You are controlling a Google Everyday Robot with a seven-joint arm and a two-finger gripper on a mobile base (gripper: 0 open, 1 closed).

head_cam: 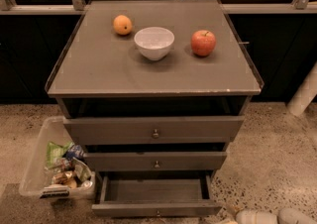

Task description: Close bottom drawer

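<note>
Next, I close on the bottom drawer's front (201, 209), at the drawer's end nearer my white arm.
The bottom drawer (156, 209) of the dark grey-brown cabinet is pulled well out, its empty inside (156, 190) showing and its small round knob at the frame's lower edge. The middle drawer (156, 161) and the top drawer (155, 130) stand slightly out, each with one knob. My gripper (233, 219) and white arm (267, 216) are low at the bottom right, just right of the bottom drawer's front corner, mostly cut off by the frame edge.
On the cabinet top (99, 69) stand an orange (122, 25), a white bowl (154, 42) and a red apple (203, 42). A clear bin of snack packets (59, 168) sits on the floor at the cabinet's left. A white post (304, 91) stands at the right.
</note>
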